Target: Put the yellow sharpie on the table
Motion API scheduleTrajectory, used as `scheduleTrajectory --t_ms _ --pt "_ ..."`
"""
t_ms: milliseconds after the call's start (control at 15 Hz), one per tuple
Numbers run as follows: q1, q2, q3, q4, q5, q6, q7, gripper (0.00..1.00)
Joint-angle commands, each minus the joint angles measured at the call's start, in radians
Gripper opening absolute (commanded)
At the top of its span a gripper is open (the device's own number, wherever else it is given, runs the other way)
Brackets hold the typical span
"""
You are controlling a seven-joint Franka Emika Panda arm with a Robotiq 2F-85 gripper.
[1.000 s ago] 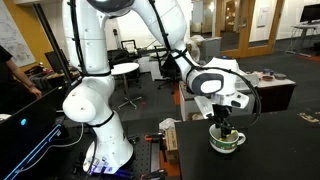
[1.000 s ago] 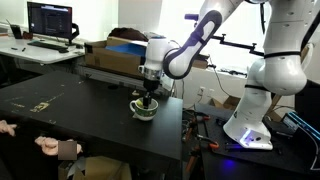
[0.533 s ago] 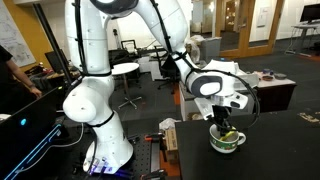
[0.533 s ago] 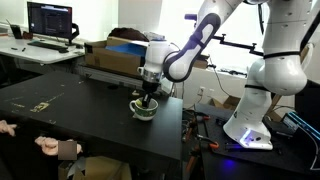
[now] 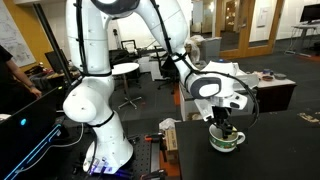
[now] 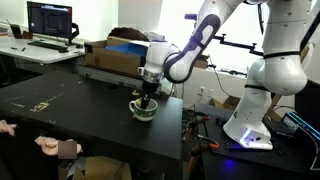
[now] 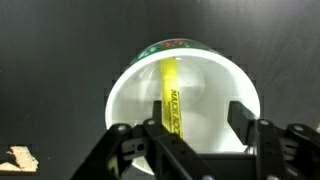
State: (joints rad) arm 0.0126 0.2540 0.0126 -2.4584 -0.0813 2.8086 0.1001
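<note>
The yellow sharpie sits at the edge of the gripper's opening, so the robot should shift the part-open gripper over and take the sharpie's upper end (image 7: 176, 127) between both fingers before lifting it out.
The yellow sharpie (image 7: 170, 95) stands slanted inside the white and green mug (image 7: 215, 85), its tip on the mug's floor. My gripper (image 7: 195, 125) hangs straight over the mug, open. The sharpie lies between the fingers, close to the left finger (image 7: 152, 128) and well apart from the right finger (image 7: 241, 118). In both exterior views the gripper (image 5: 222, 123) (image 6: 147, 99) reaches down into the mug (image 5: 227, 141) (image 6: 145, 111), which stands on the dark table (image 5: 285, 150) (image 6: 80, 120). The sharpie is visible in those views.
A person's hand (image 6: 52, 147) rests at the table's near edge. A cardboard box (image 6: 115, 55) and a monitor (image 6: 50, 20) stand behind the table. A scrap of paper (image 7: 20, 158) lies on the tabletop near the mug.
The gripper has sunk slightly lower into the mug; the mug and the sharpie have not moved.
</note>
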Motion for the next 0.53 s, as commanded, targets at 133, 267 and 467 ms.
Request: scheduleTrajectory --t_ms 133,267,467 --pt "-0.006 -0.024 -0.019 0.010 0.020 -0.004 -0.024 0.50" --pt "-0.010 -0.024 -0.022 0.019 0.020 -0.008 -0.027 0.29" --pt "-0.015 -0.023 -0.023 0.033 0.024 -0.015 -0.034 0.23"
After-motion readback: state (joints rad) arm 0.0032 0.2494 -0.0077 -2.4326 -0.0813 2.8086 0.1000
